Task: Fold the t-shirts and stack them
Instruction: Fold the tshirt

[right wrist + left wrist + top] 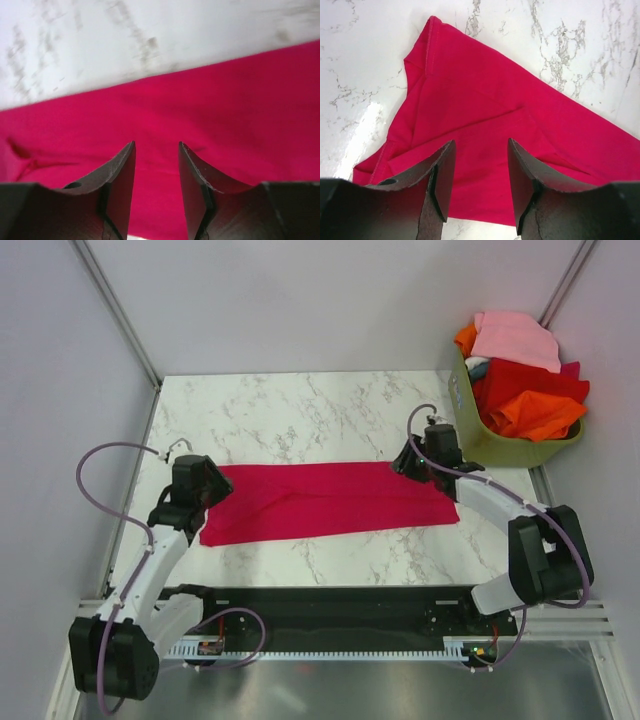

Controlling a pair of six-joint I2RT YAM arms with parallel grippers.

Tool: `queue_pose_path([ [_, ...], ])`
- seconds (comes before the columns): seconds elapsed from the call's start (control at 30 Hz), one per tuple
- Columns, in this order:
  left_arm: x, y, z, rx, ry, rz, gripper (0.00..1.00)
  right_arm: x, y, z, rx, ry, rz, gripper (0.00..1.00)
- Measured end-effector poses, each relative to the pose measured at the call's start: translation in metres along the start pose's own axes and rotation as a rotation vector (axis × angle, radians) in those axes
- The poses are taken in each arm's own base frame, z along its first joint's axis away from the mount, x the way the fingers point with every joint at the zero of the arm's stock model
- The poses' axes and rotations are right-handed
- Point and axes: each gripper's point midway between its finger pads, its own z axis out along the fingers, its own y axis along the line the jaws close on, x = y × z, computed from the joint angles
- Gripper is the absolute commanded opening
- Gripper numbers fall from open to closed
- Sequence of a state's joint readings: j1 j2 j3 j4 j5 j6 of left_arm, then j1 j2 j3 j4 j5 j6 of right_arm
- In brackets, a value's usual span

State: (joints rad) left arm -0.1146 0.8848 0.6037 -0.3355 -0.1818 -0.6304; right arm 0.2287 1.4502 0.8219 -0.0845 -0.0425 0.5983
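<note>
I need to take that layer's slanting edge (455,132) with my right gripper and spread it toward the t-shirt's far edge, because the crimson t-shirt's top layer lies crooked across its sleeve end.
A crimson t-shirt (325,502) lies flat on the marble table, folded into a long strip running left to right. My left gripper (208,492) is over its left end, open and empty; the left wrist view shows the cloth (490,120) with its folded sleeve layers just beyond the gripper (481,150). My right gripper (405,464) is over the strip's far right corner, open and empty; the right wrist view shows the red cloth (200,115) below the gripper (157,150). Pink, red and orange t-shirts (520,370) are piled in the basket.
An olive-green basket (500,445) stands at the table's far right corner, close behind my right arm. Bare marble table (300,410) stretches behind the strip and a narrower band lies in front of it. Walls close in on the left and back.
</note>
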Motion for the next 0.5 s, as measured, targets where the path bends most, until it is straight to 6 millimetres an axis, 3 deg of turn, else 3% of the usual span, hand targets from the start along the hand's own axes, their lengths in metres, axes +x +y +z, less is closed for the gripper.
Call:
queue_pose_path([
  [0.37, -0.015, -0.006, 0.046, -0.122, 0.074, -0.046, 0.49, 0.074, 0.177, 0.023, -0.489, 0.266, -0.144, 0.47],
  [0.5, -0.006, 0.003, 0.060, -0.159, 0.110, -0.077, 0.48, 0.096, 0.222, 0.036, -0.599, 0.334, -0.180, 0.48],
])
